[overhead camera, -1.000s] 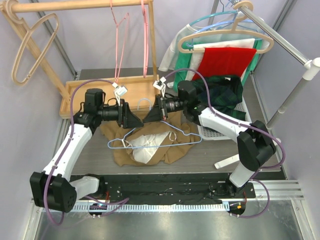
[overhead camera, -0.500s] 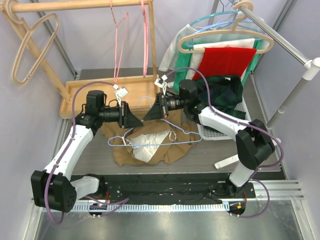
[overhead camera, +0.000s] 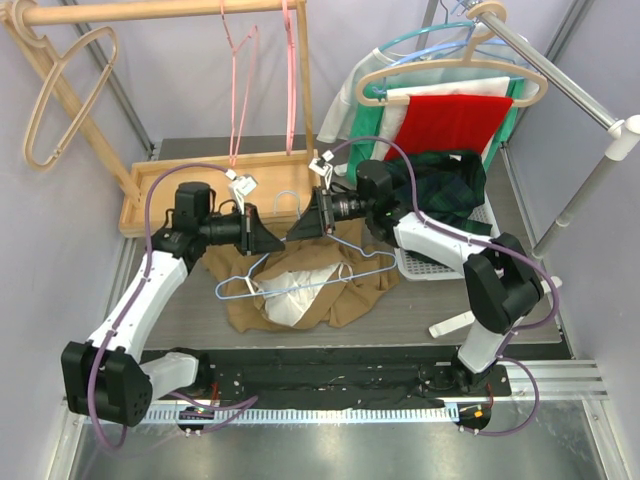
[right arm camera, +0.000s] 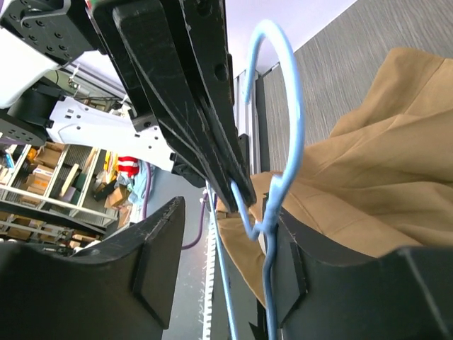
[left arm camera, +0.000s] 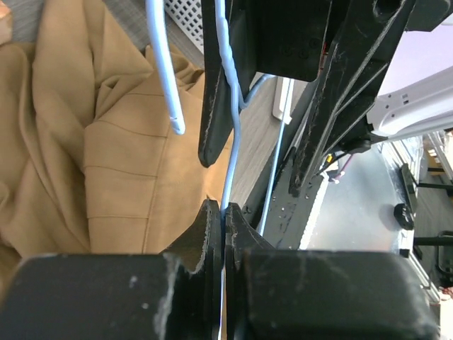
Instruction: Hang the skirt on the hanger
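The hanger's wire is pinched in my left gripper below the twisted neck, so I should hold the other shoulder of the hanger with my right gripper while my left gripper takes the hook [overhead camera: 286, 193].
A light blue wire hanger [overhead camera: 312, 278] hangs low over the tan skirt [overhead camera: 345, 300], which lies crumpled on the table with its white lining showing. My left gripper [overhead camera: 281, 243] is shut on the hanger's wire just below the hook; in the left wrist view the wire [left arm camera: 231, 134] runs up out of the closed gripper [left arm camera: 224, 214], with the skirt [left arm camera: 92, 163] at the left. My right gripper [overhead camera: 296, 232] faces it, open. In the right wrist view the hanger's twisted neck [right arm camera: 271, 227] rests against one finger of that open gripper [right arm camera: 226, 248], beside the skirt [right arm camera: 375, 177].
A wooden rack with a tray [overhead camera: 150, 190] stands at the back left, carrying a beige hanger [overhead camera: 60, 95] and pink hangers [overhead camera: 240, 80]. At the right are a white basket [overhead camera: 425, 265] of dark clothes and a metal rail [overhead camera: 560, 80] with hung garments.
My left gripper has closed on the hanger's wire. My right gripper, shut on the hanger's neck before, has opened. The hanger's right end has swung slightly towards the back.
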Robot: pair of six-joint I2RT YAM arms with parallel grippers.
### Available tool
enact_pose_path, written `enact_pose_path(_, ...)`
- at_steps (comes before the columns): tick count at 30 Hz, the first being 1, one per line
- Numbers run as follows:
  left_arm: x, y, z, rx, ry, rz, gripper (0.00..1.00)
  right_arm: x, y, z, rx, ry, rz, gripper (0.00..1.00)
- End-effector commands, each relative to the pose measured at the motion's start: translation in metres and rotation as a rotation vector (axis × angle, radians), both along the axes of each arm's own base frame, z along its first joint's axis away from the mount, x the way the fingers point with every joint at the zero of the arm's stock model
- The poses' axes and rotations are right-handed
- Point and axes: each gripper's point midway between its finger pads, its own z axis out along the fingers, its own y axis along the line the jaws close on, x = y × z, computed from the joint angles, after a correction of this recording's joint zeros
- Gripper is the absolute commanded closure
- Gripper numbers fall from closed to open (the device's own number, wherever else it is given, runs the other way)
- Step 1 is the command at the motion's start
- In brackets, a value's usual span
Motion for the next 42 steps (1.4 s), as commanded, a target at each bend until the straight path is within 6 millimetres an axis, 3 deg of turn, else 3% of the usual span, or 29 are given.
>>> enact_pose_path(1,0.013,0.014,-0.003,0.056,-0.040,0.099,1.00,-0.026,-0.018,0.025,0.053,-0.071,0.078,0.46)
enact_pose_path(4,0.010,0.015,-0.001,0.066,-0.038,0.096,1.00,-0.033,-0.029,0.016,0.035,-0.055,0.086,0.48)
enact_pose_path(7,0.010,0.017,0.003,0.073,-0.050,0.103,1.00,-0.037,-0.039,0.007,0.000,-0.066,0.077,0.59)
enact_pose_path(8,0.011,0.017,0.004,0.074,-0.051,0.108,1.00,-0.037,-0.043,-0.001,-0.040,-0.034,0.054,0.66)
enact_pose_path(15,0.009,0.014,0.008,0.053,-0.043,0.097,1.00,-0.031,-0.054,-0.001,-0.083,-0.080,-0.073,0.99)
enact_pose_path(20,0.007,0.005,0.019,-0.026,0.002,0.069,0.98,-0.027,-0.058,-0.003,-0.093,-0.122,-0.123,0.99)
enact_pose_path(25,0.010,-0.008,0.036,-0.158,0.005,0.039,0.74,-0.025,-0.055,-0.004,-0.079,-0.136,-0.119,0.99)
enact_pose_path(26,0.010,-0.009,0.037,-0.174,0.011,0.039,0.65,-0.025,-0.054,-0.003,-0.069,-0.145,-0.118,0.99)
enact_pose_path(30,0.013,-0.018,0.037,-0.198,0.019,0.056,0.52,-0.025,-0.046,0.001,-0.042,-0.139,-0.110,0.99)
enact_pose_path(36,0.015,-0.036,0.038,-0.208,0.008,0.043,0.45,-0.023,-0.034,0.002,0.001,-0.127,-0.103,0.99)
enact_pose_path(42,0.018,-0.040,0.049,-0.267,-0.018,0.067,0.44,-0.028,-0.024,0.005,0.034,-0.097,-0.070,0.99)
